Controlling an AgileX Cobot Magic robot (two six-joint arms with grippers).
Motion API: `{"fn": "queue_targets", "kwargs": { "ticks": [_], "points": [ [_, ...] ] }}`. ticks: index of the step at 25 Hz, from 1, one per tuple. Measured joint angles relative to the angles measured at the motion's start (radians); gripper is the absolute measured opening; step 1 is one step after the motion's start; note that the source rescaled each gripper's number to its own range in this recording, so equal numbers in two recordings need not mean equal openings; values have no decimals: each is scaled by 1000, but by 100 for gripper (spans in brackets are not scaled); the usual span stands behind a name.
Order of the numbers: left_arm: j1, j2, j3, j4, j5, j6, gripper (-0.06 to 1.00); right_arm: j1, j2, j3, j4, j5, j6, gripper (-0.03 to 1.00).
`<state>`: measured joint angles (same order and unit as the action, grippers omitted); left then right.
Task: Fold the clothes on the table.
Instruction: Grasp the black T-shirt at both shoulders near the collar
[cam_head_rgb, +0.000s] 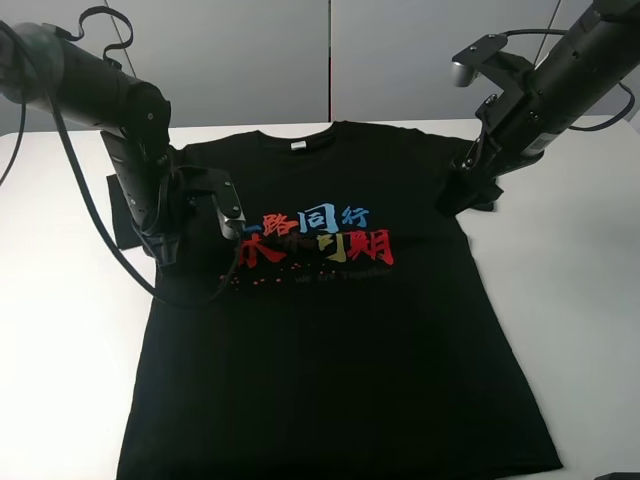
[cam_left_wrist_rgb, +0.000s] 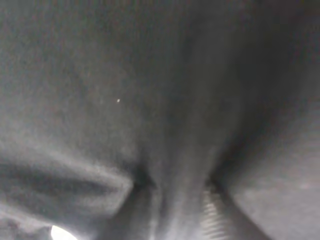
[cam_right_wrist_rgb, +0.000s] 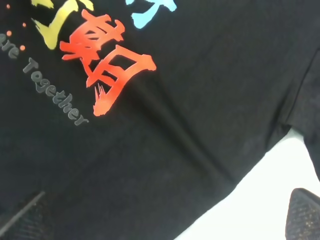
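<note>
Next, my right gripper grabs the black T-shirt by the small fold (cam_head_rgb: 436, 240) (cam_right_wrist_rgb: 202, 154) between its red character and its side edge, just below the sleeve.
The black T-shirt (cam_head_rgb: 330, 330) lies face up and spread flat on the white table (cam_head_rgb: 60, 330), its red, blue and yellow characters (cam_head_rgb: 320, 235) showing. My left gripper (cam_head_rgb: 168, 252) is down on the shirt beside the left sleeve (cam_head_rgb: 118, 210). The left wrist view shows only black fabric (cam_left_wrist_rgb: 125, 100), with a ridge of it pinched between the fingers (cam_left_wrist_rgb: 212, 215). My right gripper (cam_head_rgb: 470, 195) is at the right sleeve, open, raised above the shirt.
Bare white tabletop (cam_head_rgb: 570, 300) shows on both sides of the shirt. A grey wall (cam_head_rgb: 330, 60) stands behind the table's far edge. The shirt's hem reaches the picture's lower edge.
</note>
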<state>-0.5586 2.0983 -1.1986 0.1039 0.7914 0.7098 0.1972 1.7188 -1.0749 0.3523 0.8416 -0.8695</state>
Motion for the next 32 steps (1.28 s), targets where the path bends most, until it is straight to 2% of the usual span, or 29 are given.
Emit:
{"fn": "queue_targets", "kwargs": {
  "ticks": [2,4,8,12,19,25,27,32],
  "points": [
    [0,0,0,0,6,0,5,0,0,0,0,0,-2,100],
    [0,0,0,0,6,0,1,0,0,0,0,0,-2,100],
    [0,0,0,0,6,7,0,16,0,0,-39,-1,-5,100],
    [0,0,0,0,6,7,0,77,7,-10,-121,-22,-5,100],
    [0,0,0,0,6,7,0,158,162,-150,-255,36,47,100],
    [0,0,0,0,6,5,0,186,266,-161,-297,50,-34,99],
    [0,0,0,0,6,5,0,186,290,-161,-315,50,-43,96],
    [0,0,0,0,6,5,0,186,353,-162,-327,50,-47,77]
  ]
}}
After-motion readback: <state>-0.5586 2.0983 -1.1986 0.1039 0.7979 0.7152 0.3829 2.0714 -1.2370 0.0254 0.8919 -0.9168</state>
